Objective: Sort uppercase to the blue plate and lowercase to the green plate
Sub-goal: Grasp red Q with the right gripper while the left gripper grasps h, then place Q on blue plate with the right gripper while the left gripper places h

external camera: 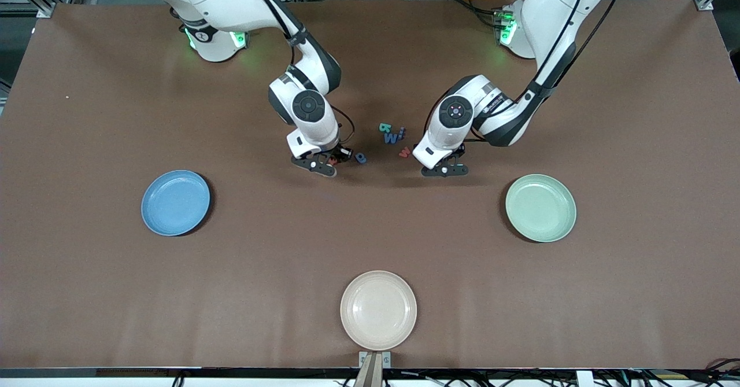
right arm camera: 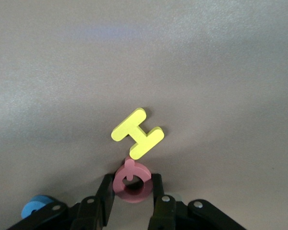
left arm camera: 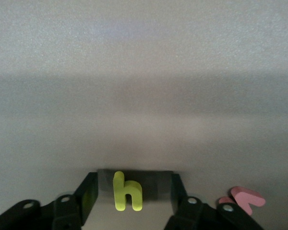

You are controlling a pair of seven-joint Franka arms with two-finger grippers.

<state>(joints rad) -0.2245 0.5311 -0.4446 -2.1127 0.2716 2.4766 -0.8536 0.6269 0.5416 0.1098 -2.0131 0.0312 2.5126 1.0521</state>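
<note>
My right gripper needs to let go of the red Q on the blue plate's side (external camera: 193, 209) facing the table's middle.
My right gripper (external camera: 324, 164) is low at the table's middle, its fingers closed on the red Q (right arm camera: 132, 182). The yellow H (right arm camera: 137, 133) lies flat on the table, touching the Q's tail. The blue e (external camera: 361, 157) lies beside this gripper. My left gripper (external camera: 445, 170) is open and low, with the yellow h (left arm camera: 127, 191) on the table between its fingers (left arm camera: 89, 196), untouched. The red w (external camera: 404, 152) lies beside it and also shows in the left wrist view (left arm camera: 245, 199). The teal B (external camera: 384, 127), the blue W (external camera: 392, 138) and a small blue letter (external camera: 402, 132) lie between the arms. The blue plate (external camera: 176, 203) and the green plate (external camera: 540, 207) hold nothing.
A cream-beige plate (external camera: 378, 309) sits near the table's edge closest to the front camera, holding nothing. The blue plate is toward the right arm's end and the green plate toward the left arm's end, both nearer the front camera than the letters.
</note>
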